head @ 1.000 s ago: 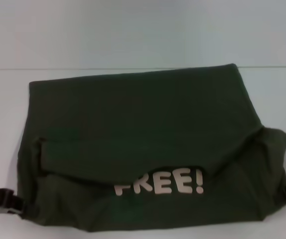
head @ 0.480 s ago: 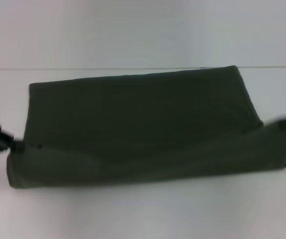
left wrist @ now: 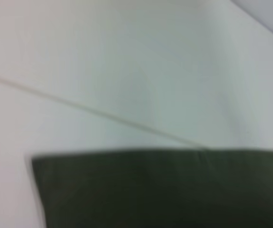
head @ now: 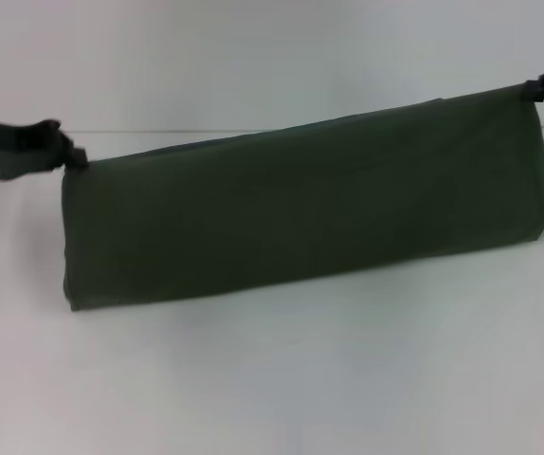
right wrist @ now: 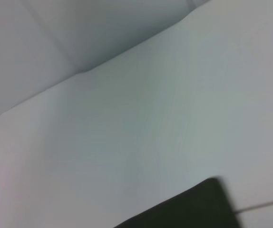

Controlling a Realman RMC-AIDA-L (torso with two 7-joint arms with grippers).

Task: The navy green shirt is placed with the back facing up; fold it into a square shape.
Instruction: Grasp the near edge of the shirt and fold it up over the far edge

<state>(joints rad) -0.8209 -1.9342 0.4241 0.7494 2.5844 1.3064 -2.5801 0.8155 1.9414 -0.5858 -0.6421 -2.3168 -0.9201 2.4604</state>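
The fingers of my left gripper should release the navy green shirt's corner on the white table (head: 86,168) just in front of the seam line.
The navy green shirt (head: 300,213) is a dark olive cloth held up off the white table as a long band. Its plain side faces me and no lettering shows. My left gripper (head: 71,156) is shut on the shirt's upper left corner. My right gripper (head: 535,90) is shut on the upper right corner, held higher and farther back. The shirt's lower edge hangs close to the table. The left wrist view shows a dark strip of the shirt (left wrist: 160,190), and the right wrist view shows one corner of it (right wrist: 189,209).
The white table (head: 272,379) spreads in front of the shirt. A thin seam line (head: 158,131) runs across the table's far side, with more of the white table behind it.
Both grippers have lifted the near edge of the shirt up and back. The cream "FREE!" lettering, visible a second ago, is now hidden. The right gripper has risen higher than the left.
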